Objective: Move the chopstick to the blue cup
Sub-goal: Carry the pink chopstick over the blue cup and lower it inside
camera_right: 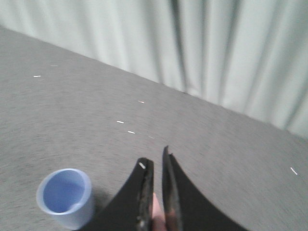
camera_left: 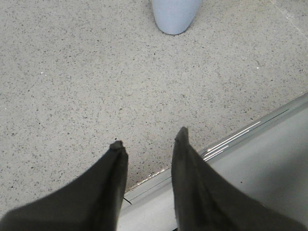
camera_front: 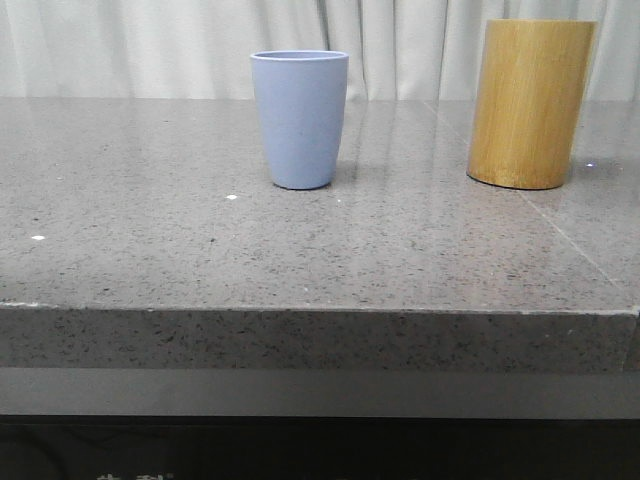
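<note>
Next, my right gripper lets go of the pale pink chopstick inside the blue cup's opening (camera_right: 81,188), leaning on the cup's rim. The chopstick is still high above the table.
The blue cup (camera_front: 299,120) stands upright and empty at the middle of the grey stone table. My right gripper (camera_right: 156,159) hangs high above the table, shut on the pale pink chopstick (camera_right: 157,211), of which just a short piece shows low between the fingers. In the right wrist view the blue cup (camera_right: 65,197) sits below and off to one side of that gripper, its open mouth showing. My left gripper (camera_left: 149,138) is open with nothing in it, over the table's front edge, and the blue cup's base (camera_left: 175,14) lies well ahead of it.
A taller yellow-brown bamboo cylinder (camera_front: 530,105) stands at the right, level with the blue cup. The table's front edge (camera_left: 231,139) runs under the left fingers. A white curtain (camera_right: 216,53) hangs behind the table.
</note>
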Tool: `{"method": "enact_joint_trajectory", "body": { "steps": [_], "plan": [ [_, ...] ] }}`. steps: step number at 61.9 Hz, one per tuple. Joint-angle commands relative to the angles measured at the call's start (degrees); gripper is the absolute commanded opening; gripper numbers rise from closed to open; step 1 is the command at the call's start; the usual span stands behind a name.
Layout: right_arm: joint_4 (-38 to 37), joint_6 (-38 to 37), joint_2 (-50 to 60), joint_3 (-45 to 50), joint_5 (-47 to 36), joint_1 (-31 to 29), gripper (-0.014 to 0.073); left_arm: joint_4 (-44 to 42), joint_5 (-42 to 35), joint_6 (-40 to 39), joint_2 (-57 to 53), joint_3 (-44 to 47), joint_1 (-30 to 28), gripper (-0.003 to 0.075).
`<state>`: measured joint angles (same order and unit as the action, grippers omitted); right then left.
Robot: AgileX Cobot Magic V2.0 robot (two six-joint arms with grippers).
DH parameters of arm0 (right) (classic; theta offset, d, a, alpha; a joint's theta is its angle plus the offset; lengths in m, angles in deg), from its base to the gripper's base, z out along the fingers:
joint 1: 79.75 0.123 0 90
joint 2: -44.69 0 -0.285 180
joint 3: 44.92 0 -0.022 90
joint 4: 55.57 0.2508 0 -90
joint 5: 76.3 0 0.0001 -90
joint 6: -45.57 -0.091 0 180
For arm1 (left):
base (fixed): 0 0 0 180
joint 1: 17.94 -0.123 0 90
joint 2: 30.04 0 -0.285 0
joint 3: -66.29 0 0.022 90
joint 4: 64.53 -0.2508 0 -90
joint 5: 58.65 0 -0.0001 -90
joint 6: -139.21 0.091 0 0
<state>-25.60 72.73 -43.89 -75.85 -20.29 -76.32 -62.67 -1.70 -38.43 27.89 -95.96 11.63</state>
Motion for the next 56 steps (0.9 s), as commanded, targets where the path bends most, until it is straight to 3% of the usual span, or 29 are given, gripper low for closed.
{"method": "enact_joint_trajectory", "body": {
  "steps": [1, 9, 16, 48, 56],
  "plan": [
    [1.28, 3.63, 0.92, -1.32, -4.93, 6.66, -0.0066, 0.57, -3.8, -0.42, -0.54, -1.33, -0.18, 0.0243],
    [-1.68, 5.64, -1.67, -0.65, -8.58, 15.73, -0.0066, 0.57, -3.9, -0.42, -0.54, -1.33, -0.18, 0.0243],
    [-3.7, 5.64, -4.84, -0.65, -10.75, 19.68, -0.0066, 0.57, -3.9, -0.42, -0.54, -1.33, -0.18, 0.0243],
    [-1.55, 5.64, -17.74, -0.65, -10.45, 20.7, -0.0062, 0.57, -4.56, -0.42, -0.54, -1.33, -0.18, 0.0243],
    [-1.55, 5.43, -18.71, -0.65, -10.25, 20.7, 0.0035, 0.57, -5.27, -0.42, -0.54, -1.33, -0.18, 0.0243]
  ]
}}
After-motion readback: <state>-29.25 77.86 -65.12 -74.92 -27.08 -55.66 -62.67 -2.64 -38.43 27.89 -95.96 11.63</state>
